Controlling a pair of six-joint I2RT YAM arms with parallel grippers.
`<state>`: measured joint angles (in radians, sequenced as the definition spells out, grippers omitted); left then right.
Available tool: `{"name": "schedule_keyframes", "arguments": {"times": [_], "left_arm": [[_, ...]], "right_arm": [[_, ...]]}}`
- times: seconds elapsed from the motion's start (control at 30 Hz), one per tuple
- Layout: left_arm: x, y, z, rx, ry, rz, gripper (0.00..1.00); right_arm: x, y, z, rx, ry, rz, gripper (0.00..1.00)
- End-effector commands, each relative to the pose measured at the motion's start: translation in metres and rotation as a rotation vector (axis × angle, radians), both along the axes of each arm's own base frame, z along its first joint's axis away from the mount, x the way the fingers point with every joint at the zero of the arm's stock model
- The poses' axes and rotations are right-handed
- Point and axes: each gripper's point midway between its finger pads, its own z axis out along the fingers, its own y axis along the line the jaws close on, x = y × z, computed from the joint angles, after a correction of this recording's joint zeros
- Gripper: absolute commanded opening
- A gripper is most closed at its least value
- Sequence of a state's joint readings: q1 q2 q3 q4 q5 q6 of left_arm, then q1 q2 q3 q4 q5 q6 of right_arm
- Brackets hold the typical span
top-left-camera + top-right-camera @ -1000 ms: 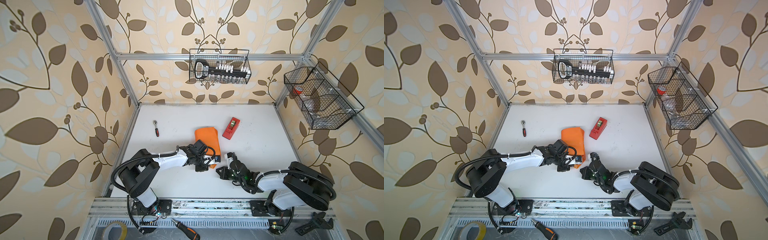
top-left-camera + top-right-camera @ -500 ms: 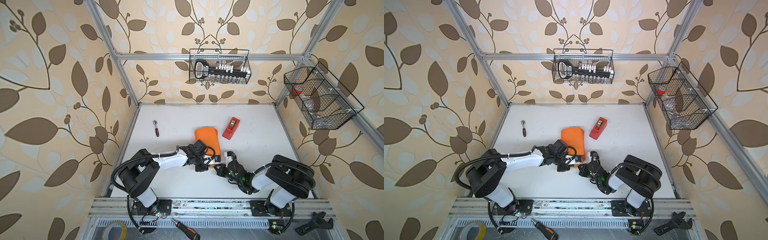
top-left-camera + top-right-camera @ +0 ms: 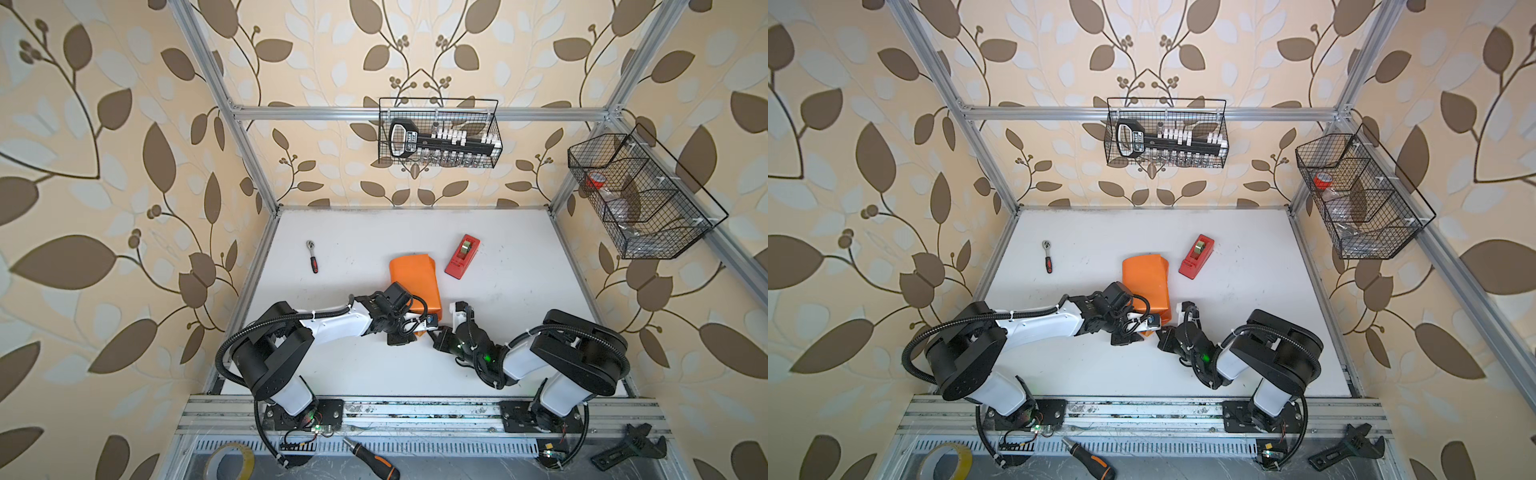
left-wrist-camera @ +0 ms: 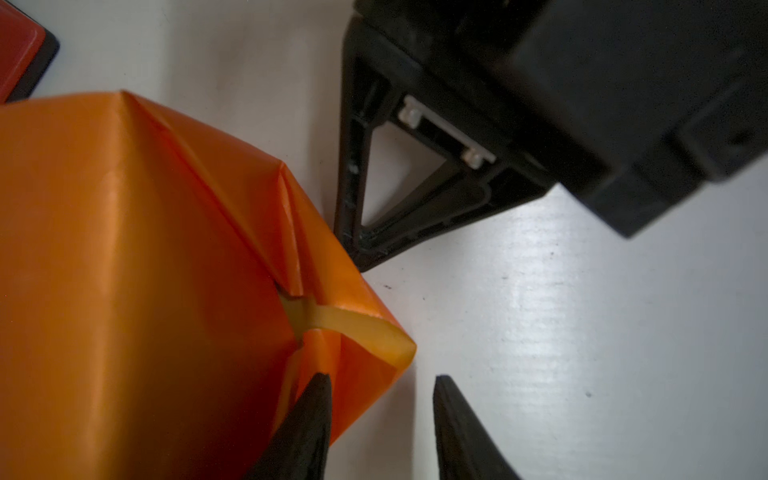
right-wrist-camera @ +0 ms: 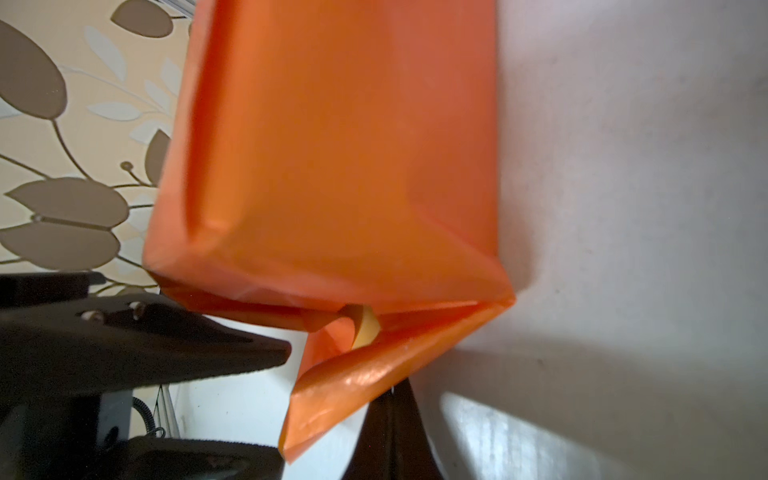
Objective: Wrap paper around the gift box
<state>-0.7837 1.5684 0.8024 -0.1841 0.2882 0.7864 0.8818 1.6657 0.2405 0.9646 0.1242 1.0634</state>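
Note:
The parcel's near-end flap stands loose, so next my left gripper pinches the flap's loose edge [image 4: 352, 400] and holds it in before my right gripper backs away.
The paper [image 3: 415, 282] [image 3: 1146, 278] is folded bright orange side out into a flat parcel on the white table; the gift box is hidden inside it. At the near end the flaps stand loose, with pale yellow underside [image 4: 345, 324] showing in the fold. My left gripper [image 4: 380, 386] [image 3: 417, 330] is open at that end, one finger over the flap, the other over bare table. My right gripper [image 5: 390, 388] [image 3: 434, 334] is shut, its tips against the drooping corner flap [image 5: 353, 395]; I cannot tell whether any paper is pinched.
A red tape dispenser [image 3: 462, 257] [image 3: 1196, 256] lies just right of the parcel's far end. A small ratchet [image 3: 311, 255] lies at the left. Wire baskets hang on the back wall [image 3: 438, 133] and the right wall [image 3: 636, 195].
My left gripper has opened at the parcel's near end. My right gripper has edged a little closer to the same flap and stays shut.

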Motion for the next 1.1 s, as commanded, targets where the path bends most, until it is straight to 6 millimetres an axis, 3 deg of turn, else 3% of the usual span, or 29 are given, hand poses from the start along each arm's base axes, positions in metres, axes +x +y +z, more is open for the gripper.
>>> {"name": "schedule_keyframes", "arguments": {"times": [0.0,0.53,0.87,1.07], "left_arm": [[0.004,-0.001,-0.001,0.000,-0.046,-0.022,0.46],[0.011,-0.004,-0.012,0.032,-0.099,-0.023,0.37],[0.017,-0.010,-0.006,-0.009,-0.157,-0.003,0.23],[0.016,-0.012,0.001,-0.026,-0.151,0.002,0.08]], "right_arm": [[0.002,0.002,0.003,0.032,-0.005,-0.022,0.03],[0.003,0.003,0.009,0.061,-0.008,-0.027,0.02],[0.003,0.003,0.008,0.057,-0.006,-0.026,0.01],[0.004,-0.002,0.009,0.049,-0.011,-0.032,0.01]]}}
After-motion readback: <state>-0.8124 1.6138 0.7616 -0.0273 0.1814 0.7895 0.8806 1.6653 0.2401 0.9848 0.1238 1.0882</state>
